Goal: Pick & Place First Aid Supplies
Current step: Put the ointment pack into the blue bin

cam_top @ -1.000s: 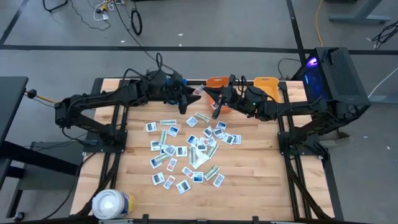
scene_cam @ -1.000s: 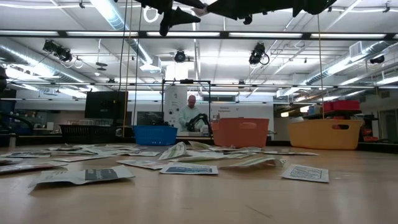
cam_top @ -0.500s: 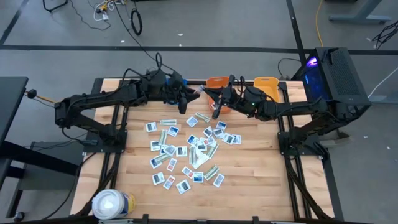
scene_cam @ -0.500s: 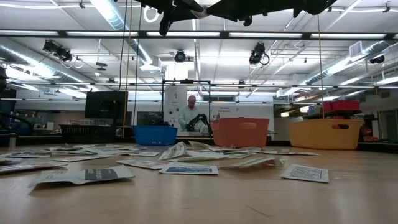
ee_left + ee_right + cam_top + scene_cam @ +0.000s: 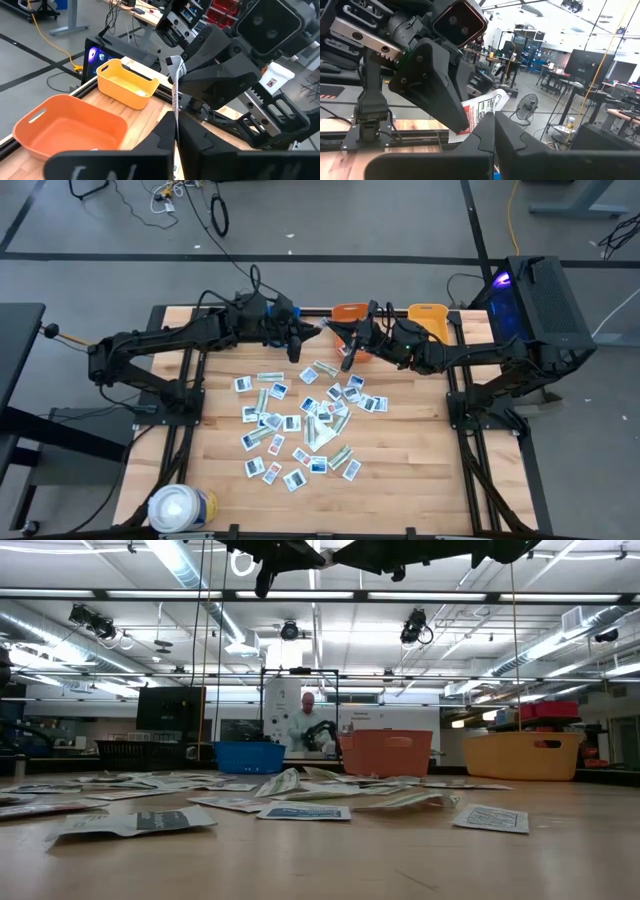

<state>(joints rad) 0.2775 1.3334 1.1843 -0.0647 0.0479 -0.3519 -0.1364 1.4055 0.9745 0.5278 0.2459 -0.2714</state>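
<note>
My left gripper needs to release the white packet in the blue bin [image 5: 288, 332], along the side that faces the orange bin.
Several white first aid packets with blue or red print [image 5: 300, 420] lie flat and scattered on the wooden table. One white packet with red print [image 5: 481, 111] is held high over the table's far middle. My left gripper [image 5: 312, 330] and my right gripper [image 5: 334, 332] face each other there, both shut on this packet. In the left wrist view the packet [image 5: 174, 95] shows edge-on, standing upright. In the low view both grippers sit at the top edge, my left gripper [image 5: 300, 552] among them. My left gripper pinches the packet's edge toward the table's left [image 5: 175, 114] between its two fingers, coming nearly level from the table's left. The packet stands on edge, clear of the table. My right gripper pinches the opposite edge [image 5: 489, 116] between its two fingers, level from the table's right.
An orange bin [image 5: 350, 311] and a yellow bin [image 5: 428, 313] stand at the far edge; a blue bin [image 5: 249, 756] shows in the low view. A large white tub [image 5: 180, 508] stands at the near left corner. A person stands in the room beyond.
My left gripper has shut on the packet that my right gripper holds. Both arms have kept still, and the packet stays where it was.
</note>
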